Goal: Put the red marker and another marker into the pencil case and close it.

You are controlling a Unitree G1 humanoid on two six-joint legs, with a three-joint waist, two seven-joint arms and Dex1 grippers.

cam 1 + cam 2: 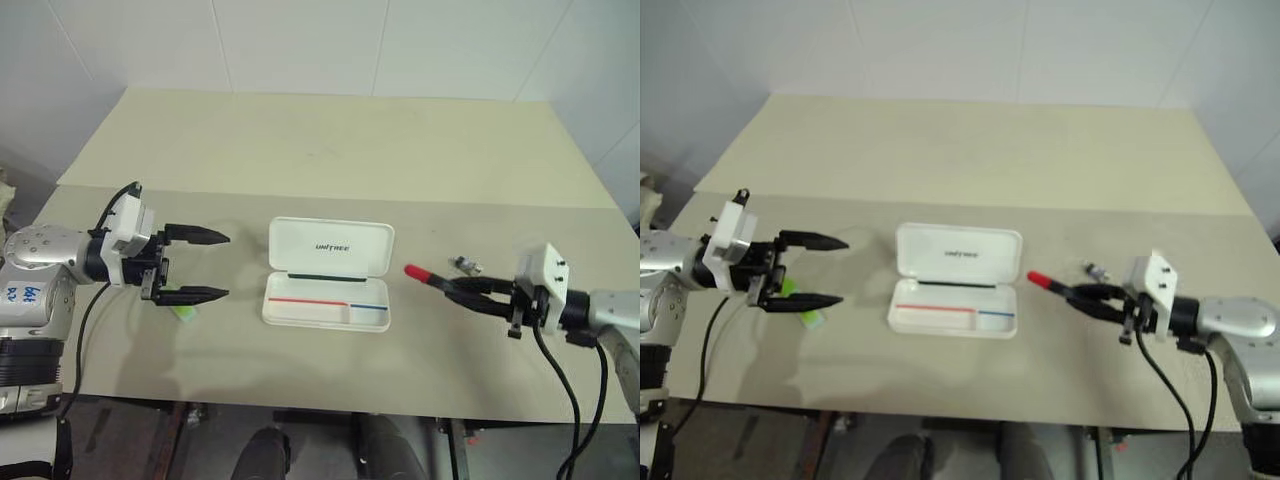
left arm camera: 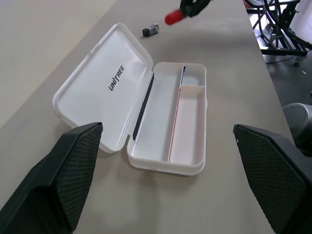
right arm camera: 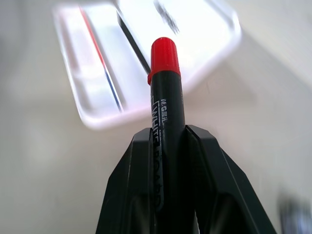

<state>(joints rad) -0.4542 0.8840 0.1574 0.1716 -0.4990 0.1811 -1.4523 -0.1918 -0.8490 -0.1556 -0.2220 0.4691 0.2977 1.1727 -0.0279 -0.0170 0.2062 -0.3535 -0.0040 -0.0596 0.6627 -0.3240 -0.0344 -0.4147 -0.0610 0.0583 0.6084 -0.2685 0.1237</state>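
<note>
I should use my right gripper to put the red marker down in the pencil case's tray (image 1: 335, 285) (image 3: 125, 50), between the red stripe and the lid. The red marker is now held above the table.
The white pencil case (image 1: 328, 273) lies open in the middle of the table, lid flat toward the far side, tray showing red and blue stripes. To its right my right gripper (image 1: 462, 291) is shut on the red marker (image 1: 420, 274), held above the table with its red cap (image 3: 165, 54) pointing at the case. To the left of the case my left gripper (image 1: 200, 265) stands open with nothing between its fingers. The lime-green marker (image 1: 184, 313) lies on the table just under the left gripper's near finger, mostly hidden.
A small grey cap-like piece (image 1: 465, 265) lies on the table right of the case, just beyond the right gripper. The beige table (image 1: 330, 150) stretches far behind the case to a white tiled wall. Its front edge runs close below both arms.
</note>
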